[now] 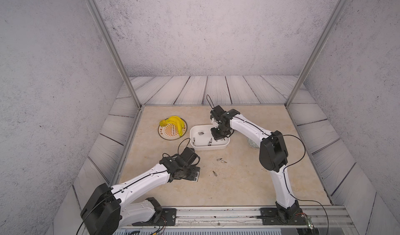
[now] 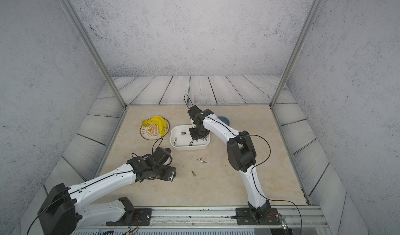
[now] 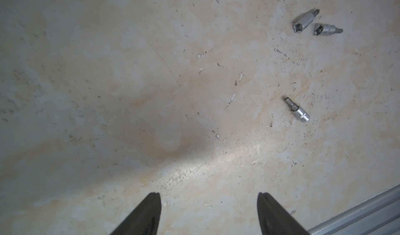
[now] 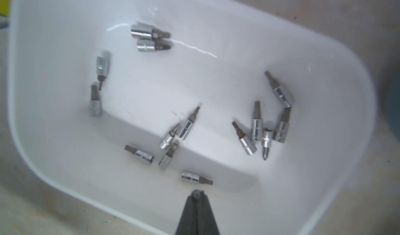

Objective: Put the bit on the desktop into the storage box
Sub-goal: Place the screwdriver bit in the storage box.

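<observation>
Next, my left gripper goes to the single bit's wide end (image 1: 215,174) (image 3: 301,115) and closes there, leaving the pair nearer the white storage box alone.
Three small silver bits lie loose on the beige desktop (image 1: 238,184): a pair (image 1: 219,159) (image 1: 223,161) and a single bit (image 1: 214,173). The left wrist view shows the pair (image 3: 305,19) (image 3: 326,29) and the single bit (image 3: 297,110). My left gripper (image 3: 208,198) hovers open over bare desktop, left of the single bit, holding nothing. The white storage box (image 1: 207,147) (image 4: 324,60) holds several bits. My right gripper (image 4: 197,192) hangs over the box, shut on a bit seen end-on as a small round grey tip between its fingertips.
A yellow banana bunch (image 1: 173,123) rests on a round patterned plate (image 1: 171,136) left of the box. A blue bowl (image 2: 224,120) shows behind the right arm, and a grey-patterned bowl (image 1: 252,144) is partly hidden by it. An aluminium rail (image 3: 357,214) edges the desktop's front.
</observation>
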Controlling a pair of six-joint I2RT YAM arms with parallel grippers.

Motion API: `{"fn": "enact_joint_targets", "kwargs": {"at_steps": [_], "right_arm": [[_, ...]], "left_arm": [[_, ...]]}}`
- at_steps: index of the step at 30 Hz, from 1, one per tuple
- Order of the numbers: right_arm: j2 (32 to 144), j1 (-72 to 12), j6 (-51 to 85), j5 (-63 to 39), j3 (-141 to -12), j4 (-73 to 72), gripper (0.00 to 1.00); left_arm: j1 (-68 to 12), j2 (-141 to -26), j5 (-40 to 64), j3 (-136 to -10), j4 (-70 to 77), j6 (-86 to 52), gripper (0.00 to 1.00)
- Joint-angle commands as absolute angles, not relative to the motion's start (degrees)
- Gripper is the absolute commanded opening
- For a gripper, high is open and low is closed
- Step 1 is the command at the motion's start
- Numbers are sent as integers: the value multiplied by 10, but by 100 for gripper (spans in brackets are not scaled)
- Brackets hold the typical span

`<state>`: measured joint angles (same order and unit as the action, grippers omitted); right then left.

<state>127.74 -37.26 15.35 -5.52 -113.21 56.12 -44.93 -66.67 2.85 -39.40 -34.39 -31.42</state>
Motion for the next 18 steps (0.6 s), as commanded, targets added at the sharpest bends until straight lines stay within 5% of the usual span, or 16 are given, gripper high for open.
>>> {"fn": "enact_joint_targets", "kwargs": {"at_steps": [1, 12, 18], "right_arm": [[1305, -369, 151, -79, -1150, 575, 0], [1365, -365, 150, -76, -1167, 565, 0], [1336, -359, 154, -71, -1155, 538, 24]], "left_arm": [[-454, -669, 17, -400, -351, -317, 76], [-471, -731, 12, -434, -342, -316, 74], [-504, -784, 6, -461, -295, -332, 73]]}}
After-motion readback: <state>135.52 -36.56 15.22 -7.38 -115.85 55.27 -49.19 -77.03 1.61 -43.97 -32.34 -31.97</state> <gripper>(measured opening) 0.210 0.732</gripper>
